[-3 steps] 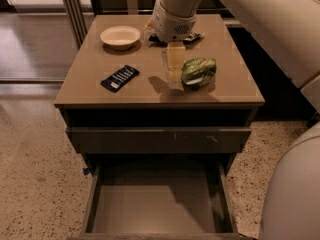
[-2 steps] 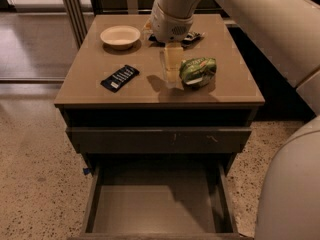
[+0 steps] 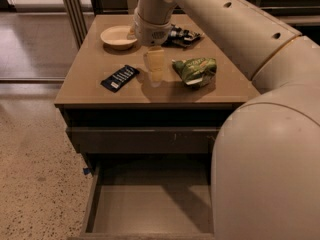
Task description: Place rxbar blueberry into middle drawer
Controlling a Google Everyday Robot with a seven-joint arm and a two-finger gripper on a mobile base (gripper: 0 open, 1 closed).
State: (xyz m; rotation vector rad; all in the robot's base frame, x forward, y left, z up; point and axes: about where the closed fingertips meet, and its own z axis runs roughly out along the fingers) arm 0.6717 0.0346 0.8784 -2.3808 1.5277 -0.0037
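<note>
I will next close my gripper at the middle of the rxbar blueberry [image 3: 123, 76], fingers across the bar's long sides.
The rxbar blueberry [image 3: 120, 78], a flat dark navy wrapper with white lettering, lies on the tabletop left of centre. My gripper [image 3: 154, 70] hangs over the tabletop between the bar and a green snack bag [image 3: 196, 70], a little to the right of the bar, and holds nothing that I can see. The middle drawer [image 3: 150, 208] stands pulled out below, with low side walls and a bare flat floor. My arm hides its right part.
A pale bowl [image 3: 119, 36] sits at the back left of the table. A dark blue snack bag [image 3: 183, 35] lies at the back, behind the gripper. A shut grey drawer front [image 3: 145, 140] is above the open drawer. My arm fills the right side.
My gripper has moved left over the tabletop, away from the green bag and toward the rxbar. The objects on the table have not moved.
</note>
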